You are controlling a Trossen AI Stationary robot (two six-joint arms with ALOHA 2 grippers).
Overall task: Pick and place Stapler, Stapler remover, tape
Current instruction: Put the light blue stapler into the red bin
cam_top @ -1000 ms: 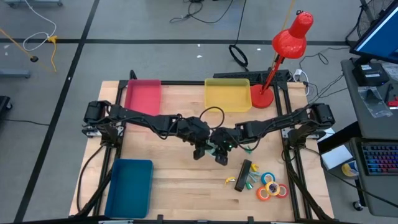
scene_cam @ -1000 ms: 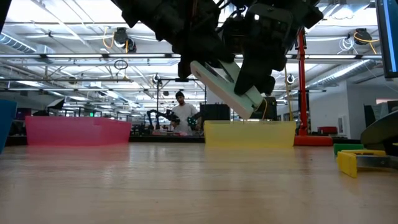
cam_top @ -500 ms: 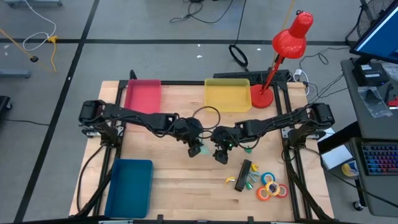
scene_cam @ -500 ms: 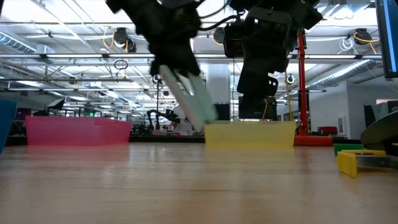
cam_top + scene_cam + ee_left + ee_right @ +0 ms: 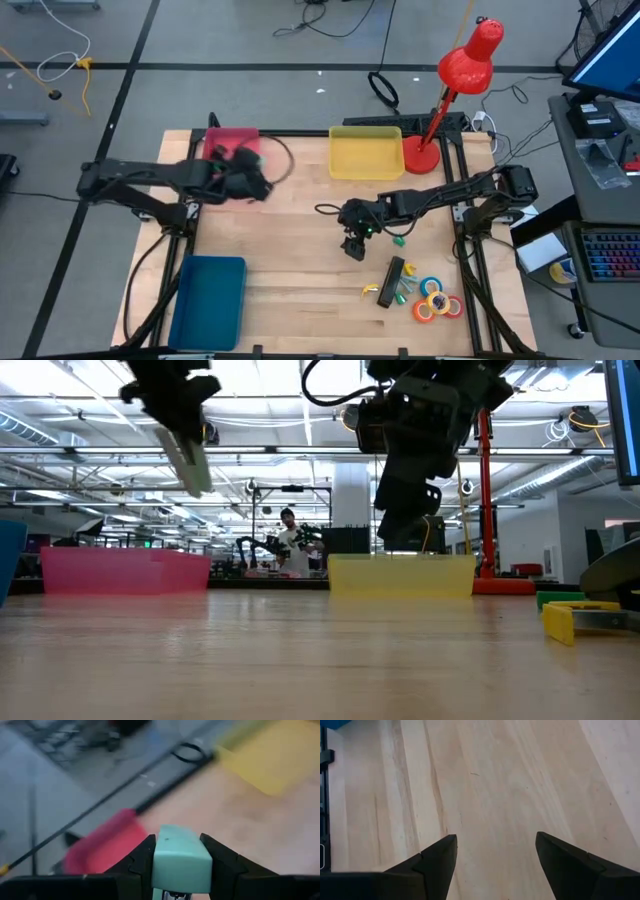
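Observation:
The robot's left gripper will release the mint-green stapler inside the pink tray (image 5: 221, 161), near the tray's side by the black rail.
My left gripper (image 5: 243, 168) is shut on a mint-green stapler (image 5: 181, 861) and hangs above the near end of the pink tray (image 5: 228, 148) at the far left. In the low view the stapler (image 5: 190, 455) is well above the table. At the table's middle, my right gripper (image 5: 353, 246) stands open over bare wood, nothing between its fingers (image 5: 437, 857). Near the table's front right lie a black stapler (image 5: 395, 280), a yellow stapler remover (image 5: 374, 291) and several tape rolls (image 5: 436, 301). My left gripper pinches the mint-green stapler's two long sides (image 5: 159, 865) between its two fingers, which lie along it. The stapler sticks out past the fingertips and slants downward (image 5: 195, 470), lifted clear of the table and the tray.
A yellow tray (image 5: 365, 152) stands at the far middle, with a red desk lamp (image 5: 455, 80) beside it at the far right. A blue tray (image 5: 208, 300) sits at the near left. Bare wood lies between the two arms.
My right gripper has let go of the mint-green stapler and kept its place. My left gripper has carried the stapler away from it, up and toward the table's far left, to the pink tray, turning as it went. The stapler has stayed clear of the table.

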